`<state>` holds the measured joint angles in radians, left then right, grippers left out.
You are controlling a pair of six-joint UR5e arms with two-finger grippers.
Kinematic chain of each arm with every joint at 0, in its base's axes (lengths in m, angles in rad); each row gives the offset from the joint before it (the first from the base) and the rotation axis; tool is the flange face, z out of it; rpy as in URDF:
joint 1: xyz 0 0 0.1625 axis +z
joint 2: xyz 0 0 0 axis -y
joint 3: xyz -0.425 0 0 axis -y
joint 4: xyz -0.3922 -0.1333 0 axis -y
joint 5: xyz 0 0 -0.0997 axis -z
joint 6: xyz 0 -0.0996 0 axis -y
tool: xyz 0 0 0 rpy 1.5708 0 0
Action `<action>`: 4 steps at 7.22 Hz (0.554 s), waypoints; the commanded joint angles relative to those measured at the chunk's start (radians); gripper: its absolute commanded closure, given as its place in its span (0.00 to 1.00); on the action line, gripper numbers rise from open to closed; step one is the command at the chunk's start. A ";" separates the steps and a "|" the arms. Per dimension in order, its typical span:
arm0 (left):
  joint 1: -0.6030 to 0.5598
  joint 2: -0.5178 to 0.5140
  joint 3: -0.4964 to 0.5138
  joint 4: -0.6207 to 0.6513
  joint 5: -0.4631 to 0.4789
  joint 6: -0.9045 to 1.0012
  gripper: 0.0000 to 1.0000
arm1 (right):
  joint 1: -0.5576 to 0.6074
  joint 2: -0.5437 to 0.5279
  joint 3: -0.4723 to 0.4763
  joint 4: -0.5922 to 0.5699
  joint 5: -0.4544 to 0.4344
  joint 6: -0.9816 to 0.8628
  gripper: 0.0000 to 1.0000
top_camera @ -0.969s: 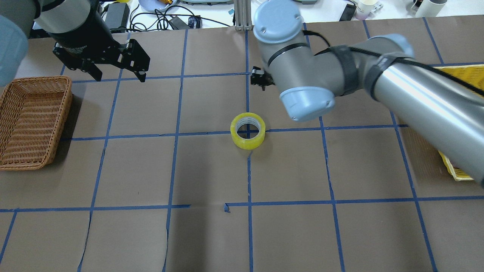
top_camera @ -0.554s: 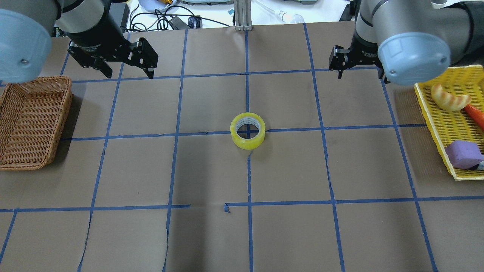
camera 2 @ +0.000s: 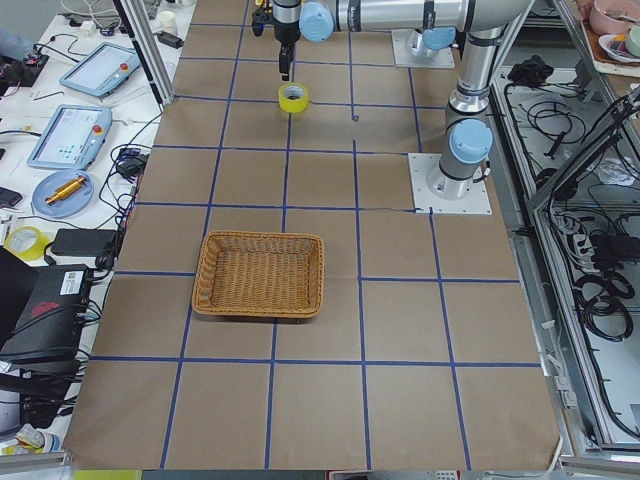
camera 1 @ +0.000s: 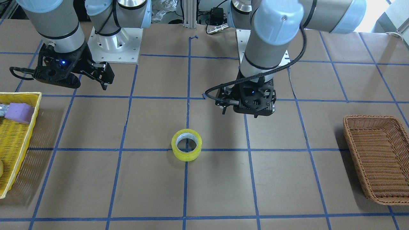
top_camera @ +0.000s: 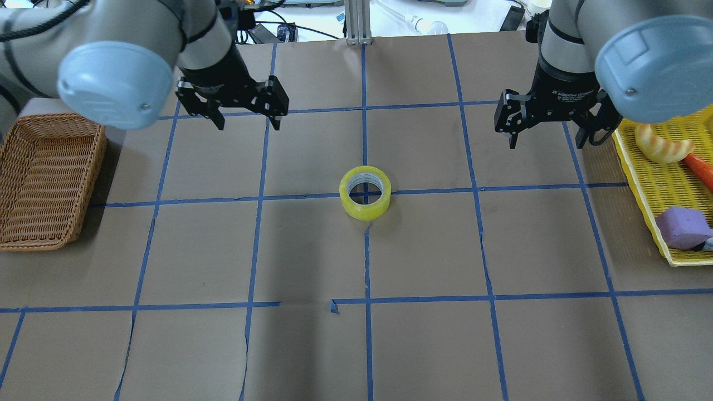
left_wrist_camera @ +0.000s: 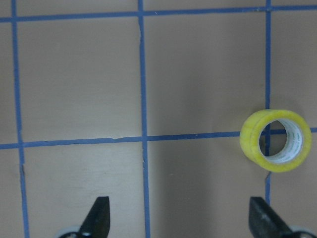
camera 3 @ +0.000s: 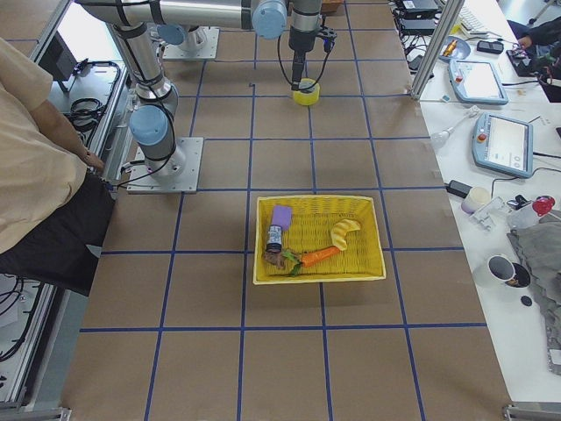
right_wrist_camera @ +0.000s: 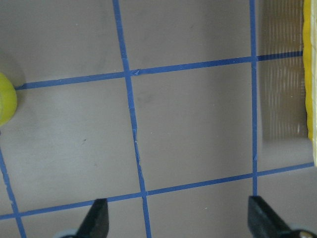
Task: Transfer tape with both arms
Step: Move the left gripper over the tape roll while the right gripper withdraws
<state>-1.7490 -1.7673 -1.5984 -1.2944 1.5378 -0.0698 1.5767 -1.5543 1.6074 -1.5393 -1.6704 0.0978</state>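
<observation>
The robot's left gripper needs to shut on the tape's side (camera 1: 199, 144) (left_wrist_camera: 252, 140) nearest the wicker basket, with one finger inside the tape's hole.
The tape (top_camera: 365, 193), a glossy yellow roll with a white core, lies flat on the brown table at the centre grid crossing; it also shows in the front view (camera 1: 186, 144). My left gripper (top_camera: 248, 120) is open and empty, hovering beyond and to the left of the tape. In the left wrist view the tape (left_wrist_camera: 276, 140) lies ahead, in line with the right fingertip of that gripper (left_wrist_camera: 182, 218). My right gripper (top_camera: 547, 142) is open and empty, to the right of the tape near the yellow tray. In the right wrist view only the tape's edge (right_wrist_camera: 6, 99) shows.
A wicker basket (top_camera: 47, 178) stands at the left edge. A yellow mesh tray (top_camera: 657, 184) at the right edge holds a bread piece (top_camera: 663, 146), a carrot and a purple sponge (top_camera: 682, 227). Blue tape lines grid the table.
The right arm swung from over the table's middle to the right side, uncovering the tray. The left gripper moved right, toward the centre line. The tape has not moved.
</observation>
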 commanded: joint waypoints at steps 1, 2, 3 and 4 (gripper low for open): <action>-0.052 -0.078 -0.090 0.188 -0.108 -0.042 0.00 | -0.007 -0.003 -0.018 0.005 0.072 -0.069 0.00; -0.073 -0.107 -0.106 0.204 -0.102 -0.041 0.00 | -0.010 -0.003 -0.026 0.004 0.095 -0.096 0.00; -0.081 -0.131 -0.115 0.222 -0.102 -0.060 0.00 | -0.010 -0.004 -0.030 0.004 0.100 -0.108 0.00; -0.084 -0.156 -0.117 0.257 -0.103 -0.070 0.00 | -0.006 -0.004 -0.030 0.005 0.084 -0.113 0.00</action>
<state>-1.8245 -1.8912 -1.7068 -1.0762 1.4377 -0.1245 1.5680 -1.5579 1.5799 -1.5350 -1.5800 -0.0032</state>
